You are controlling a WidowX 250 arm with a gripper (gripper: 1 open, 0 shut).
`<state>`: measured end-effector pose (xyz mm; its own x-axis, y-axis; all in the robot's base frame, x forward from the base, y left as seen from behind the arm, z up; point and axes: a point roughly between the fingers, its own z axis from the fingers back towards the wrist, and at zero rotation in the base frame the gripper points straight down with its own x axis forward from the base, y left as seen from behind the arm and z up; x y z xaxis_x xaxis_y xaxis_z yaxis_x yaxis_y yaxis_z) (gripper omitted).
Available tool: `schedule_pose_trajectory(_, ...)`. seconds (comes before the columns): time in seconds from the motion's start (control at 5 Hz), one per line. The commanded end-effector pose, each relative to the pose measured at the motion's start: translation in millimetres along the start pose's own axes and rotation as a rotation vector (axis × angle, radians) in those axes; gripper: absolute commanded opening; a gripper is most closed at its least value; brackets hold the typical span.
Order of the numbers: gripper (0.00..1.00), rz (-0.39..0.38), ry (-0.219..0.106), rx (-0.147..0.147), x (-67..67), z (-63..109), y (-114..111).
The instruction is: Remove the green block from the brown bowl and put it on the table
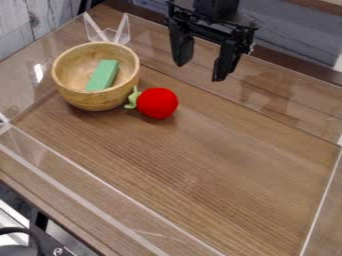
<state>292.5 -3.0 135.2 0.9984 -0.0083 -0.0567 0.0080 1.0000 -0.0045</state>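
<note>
The gripper I have should next move to the green block's far end [108,66] inside the brown bowl and close there.
The green block [104,73] lies flat inside the brown bowl [75,93], which sits at the back left of the table [214,160]. My gripper [199,68] hangs above the table at the back, to the right of the bowl and apart from it. Its black fingers point down and stand open with nothing between them.
A red ball-like object [159,102] with a green bit rests on the table just right of the bowl. Clear plastic walls [80,190] run along the table's edges.
</note>
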Motion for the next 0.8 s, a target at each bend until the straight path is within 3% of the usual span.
schedule_pose_trajectory(0.0,1.0,-0.02,0.033,0.0,-8.2,-8.8,-10)
schedule_pose_trajectory(0.6,1.0,0.186,-0.017,0.001,-12.2,-4.9,115)
